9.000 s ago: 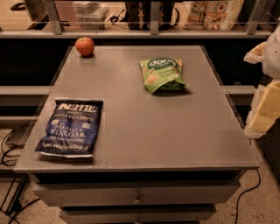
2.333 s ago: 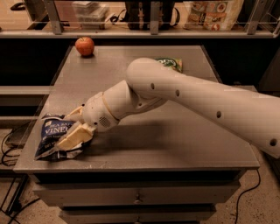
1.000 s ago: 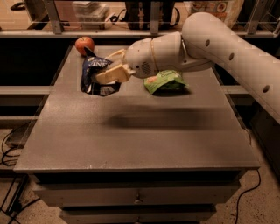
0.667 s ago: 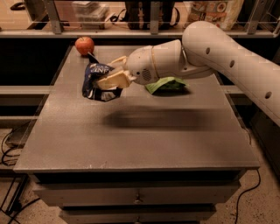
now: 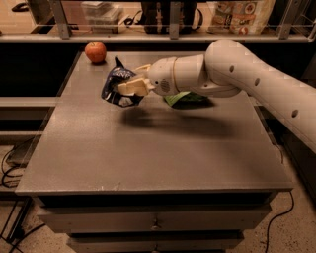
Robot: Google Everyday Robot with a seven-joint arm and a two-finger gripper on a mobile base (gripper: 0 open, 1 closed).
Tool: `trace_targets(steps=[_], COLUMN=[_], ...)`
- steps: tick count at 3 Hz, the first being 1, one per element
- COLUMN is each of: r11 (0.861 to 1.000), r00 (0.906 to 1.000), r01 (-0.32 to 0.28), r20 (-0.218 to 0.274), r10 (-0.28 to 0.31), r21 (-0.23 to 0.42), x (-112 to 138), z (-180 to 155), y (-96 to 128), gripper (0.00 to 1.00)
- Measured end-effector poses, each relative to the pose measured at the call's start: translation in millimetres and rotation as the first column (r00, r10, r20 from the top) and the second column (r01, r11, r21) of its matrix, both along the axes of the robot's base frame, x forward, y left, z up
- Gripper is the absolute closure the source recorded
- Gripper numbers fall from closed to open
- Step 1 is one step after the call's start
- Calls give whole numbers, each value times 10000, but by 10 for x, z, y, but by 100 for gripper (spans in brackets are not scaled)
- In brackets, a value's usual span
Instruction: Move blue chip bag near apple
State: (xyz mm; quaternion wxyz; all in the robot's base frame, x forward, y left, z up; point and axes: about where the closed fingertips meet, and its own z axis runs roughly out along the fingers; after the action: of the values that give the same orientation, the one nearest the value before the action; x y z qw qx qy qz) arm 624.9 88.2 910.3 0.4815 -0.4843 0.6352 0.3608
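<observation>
The robot's gripper needs to set the blue chip bag down on the grey table's far edge (image 5: 119, 59), beside the apple.
The blue chip bag (image 5: 114, 86), dark navy and crumpled, hangs in my gripper (image 5: 132, 85) a little above the grey table (image 5: 148, 148), at its far left part. The gripper's cream fingers (image 5: 129, 88) are shut on the bag's right side. The apple (image 5: 95, 51), small, round and red-orange, sits at the table's far left corner, a short way up and left of the bag. My white arm (image 5: 237, 74) reaches in from the right across the table's back.
A green snack bag (image 5: 185, 99) lies on the table under my arm, mostly hidden by it. A shelf rail with bags and boxes (image 5: 237, 15) runs behind the table. Drawers (image 5: 155, 222) sit below the table's front edge. Cables lie on the floor at left.
The bag was picked up from the table's front left and carried to the far left. In the last second it has lowered slightly and shifted a little right, still held.
</observation>
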Motion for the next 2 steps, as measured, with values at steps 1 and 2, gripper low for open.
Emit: trace_targets(steps=[1, 2], r11=[9969, 9915], r00=[9968, 9912], r01=[788, 1299], r20=[-113, -234], r10=[-788, -1300], r21=[-11, -59], x=[477, 1029], z=[-7, -2], y=[-106, -169], gripper=[100, 100])
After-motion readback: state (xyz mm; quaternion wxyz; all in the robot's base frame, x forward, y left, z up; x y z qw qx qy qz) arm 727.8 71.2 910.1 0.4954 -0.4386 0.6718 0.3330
